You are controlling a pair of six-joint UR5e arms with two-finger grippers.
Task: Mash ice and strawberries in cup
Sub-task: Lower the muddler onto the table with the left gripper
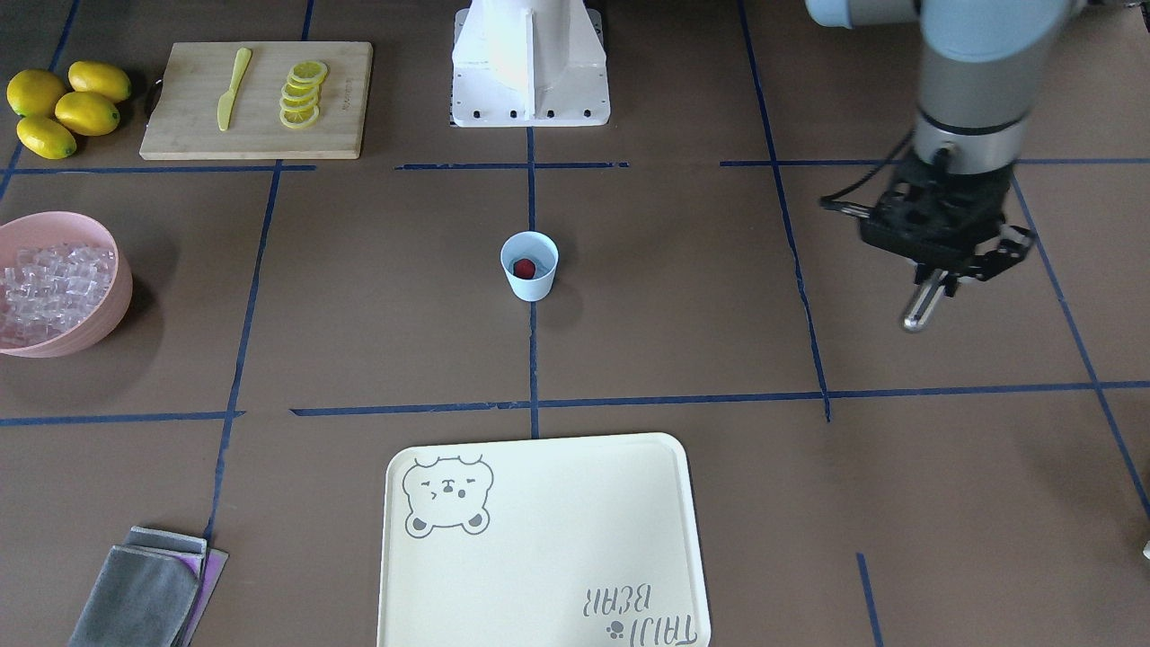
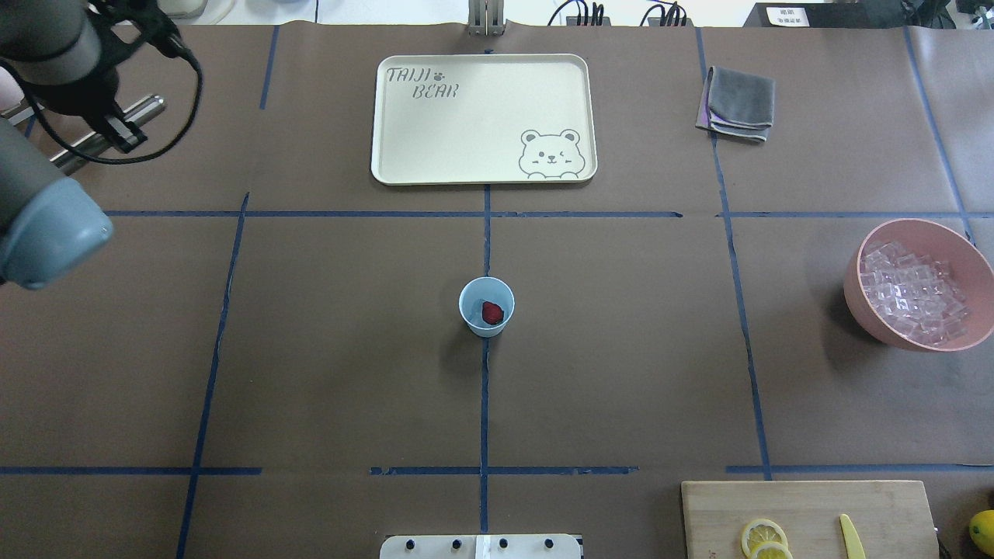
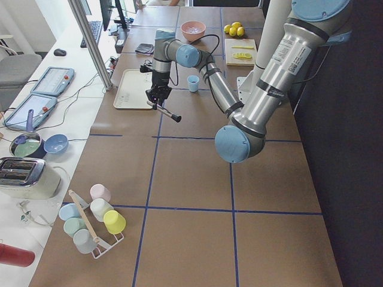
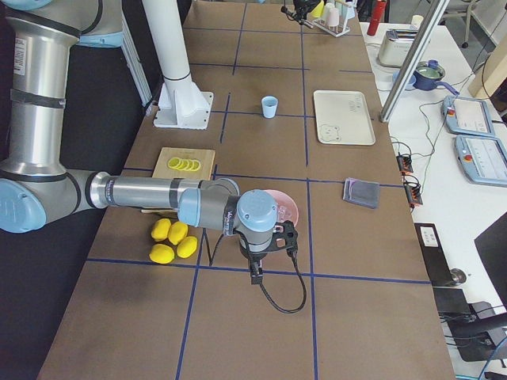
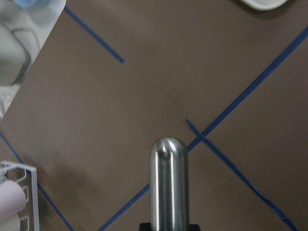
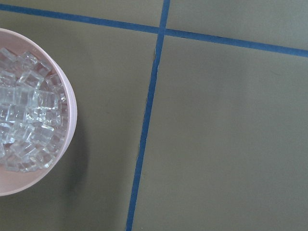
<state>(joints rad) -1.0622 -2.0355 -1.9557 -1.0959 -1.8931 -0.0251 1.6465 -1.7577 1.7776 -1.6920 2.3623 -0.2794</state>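
Note:
My left gripper is going to set down the metal rod. I need to let go of it on the bare table [image 1: 1024, 288] beside the outermost long blue tape line.
The light-blue cup [image 1: 529, 265] stands upright at the table's middle with one dark-red strawberry [image 1: 524, 268] inside it; it is also clear from overhead, cup [image 2: 486, 307] and strawberry [image 2: 492, 312]. The ice [image 1: 49, 292] fills a pink bowl [image 2: 858, 303] at the robot's far right; I see no ice in the cup. My left gripper [image 1: 939, 279] hangs far to the cup's left side, shut on a metal rod [image 5: 168, 183] that lies roughly level above the bare table. My right gripper [image 4: 253, 273] hovers beside the pink bowl [image 6: 67, 96]; I cannot tell whether it is open or shut.
A cream tray [image 2: 388, 116] lies beyond the cup. A folded grey cloth [image 2: 739, 101] sits at far right. A wooden board [image 1: 180, 99] carries lemon slices [image 1: 302, 93] and a yellow knife [image 1: 234, 88], with whole lemons [image 1: 67, 106] beside it. The robot base [image 1: 530, 63] stands behind the cup.

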